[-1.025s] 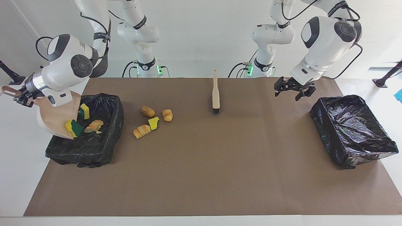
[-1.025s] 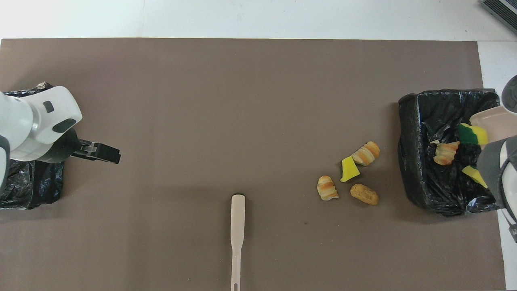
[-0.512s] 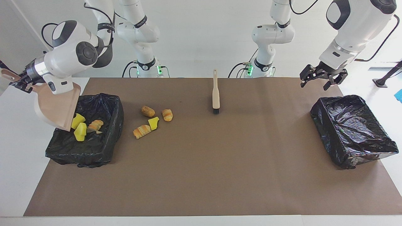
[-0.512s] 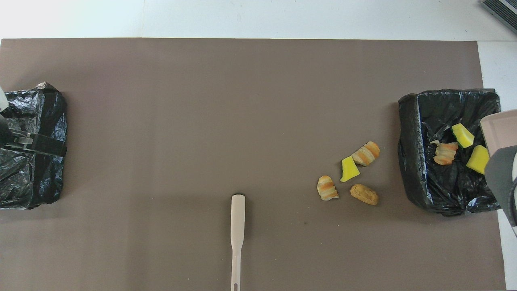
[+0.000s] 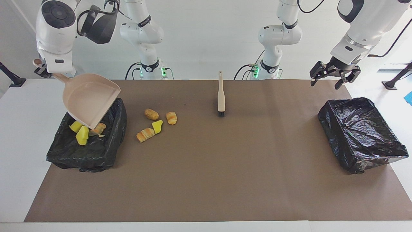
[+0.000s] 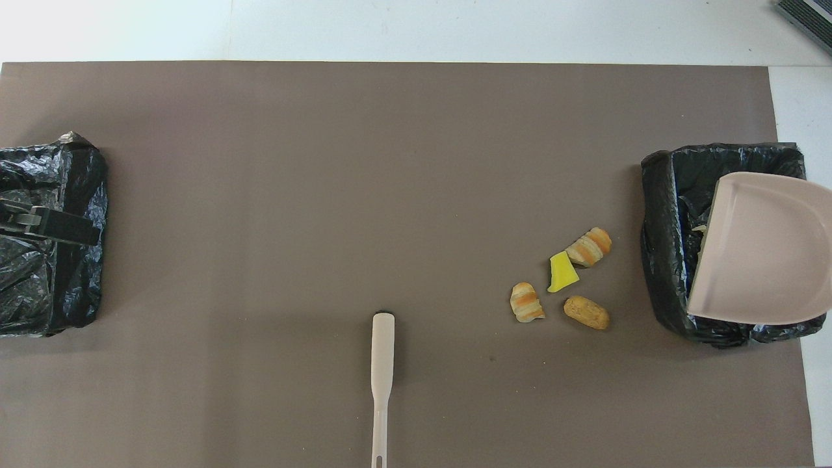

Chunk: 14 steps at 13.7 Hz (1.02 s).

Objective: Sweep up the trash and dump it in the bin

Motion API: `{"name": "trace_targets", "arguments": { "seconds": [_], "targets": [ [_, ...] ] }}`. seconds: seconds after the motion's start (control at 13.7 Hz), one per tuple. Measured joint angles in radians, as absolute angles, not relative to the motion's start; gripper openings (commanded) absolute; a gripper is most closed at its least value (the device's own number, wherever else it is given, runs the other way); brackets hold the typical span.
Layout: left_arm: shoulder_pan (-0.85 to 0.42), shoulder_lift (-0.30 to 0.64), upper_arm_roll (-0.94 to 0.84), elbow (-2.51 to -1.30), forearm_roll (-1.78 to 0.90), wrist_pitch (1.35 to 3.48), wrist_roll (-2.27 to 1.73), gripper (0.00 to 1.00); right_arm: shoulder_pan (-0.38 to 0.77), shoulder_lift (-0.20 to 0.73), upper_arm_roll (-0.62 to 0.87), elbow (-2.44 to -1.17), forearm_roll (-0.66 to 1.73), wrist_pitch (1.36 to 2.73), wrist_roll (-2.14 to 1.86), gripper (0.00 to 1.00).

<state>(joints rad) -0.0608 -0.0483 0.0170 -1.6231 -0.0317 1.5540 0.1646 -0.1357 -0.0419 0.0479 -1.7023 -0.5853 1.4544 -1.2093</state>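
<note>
Next, my right gripper releases the beige dustpan and leaves it on the brown mat straight [image 6: 386, 184] beyond the bristles of the hand brush.
My right gripper [image 5: 42, 70] is shut on the handle of the beige dustpan [image 5: 88, 103], held up in the air. The dustpan [image 6: 767, 253] hangs tilted, mouth down, over the black-lined bin [image 5: 87, 151] at the right arm's end. In the bin lie two yellow sponge chunks [image 5: 80, 133] and an orange-brown bread piece [image 5: 98, 128]. Several more pieces of trash [image 5: 151, 114] lie on the brown mat beside that bin, among them a yellow chunk [image 6: 562, 272]. My left gripper [image 5: 334, 75] is open and holds nothing, raised at the left arm's end of the table.
A beige hand brush [image 5: 220, 96] lies on the mat's middle near the robots, bristles pointing away from them. A second black-lined bin [image 5: 360, 135] stands at the left arm's end, under the left gripper's fingers [image 6: 62, 227] in the overhead view.
The trash slid off the dustpan into the bin. My right arm then lifted and turned the pan over the bin. My left gripper rose and drew back toward its own end.
</note>
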Motion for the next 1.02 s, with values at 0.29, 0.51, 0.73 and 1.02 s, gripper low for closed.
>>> {"name": "trace_targets", "arguments": {
  "seconds": [0.29,0.51,0.73,1.02],
  "targets": [
    [-0.06,-0.023,0.017,-1.588,-0.031,1.554,0.165,1.0,-0.002,-0.025,0.06,-1.704,-0.362,1.386,-0.708,0.0],
    [-0.06,-0.016,0.017,-1.587,-0.03,1.555,0.165,1.0,0.095,0.025,0.064,-1.705,-0.21,1.387,-0.358,0.0],
    [-0.06,-0.016,0.017,-1.587,-0.03,1.553,0.165,1.0,0.201,0.108,0.066,-1.7,-0.099,1.458,-0.024,0.0],
    [-0.06,-0.016,0.014,-1.59,-0.03,1.55,0.165,1.0,0.346,0.259,0.067,-1.588,-0.008,1.527,0.323,0.0]
  ]
}}
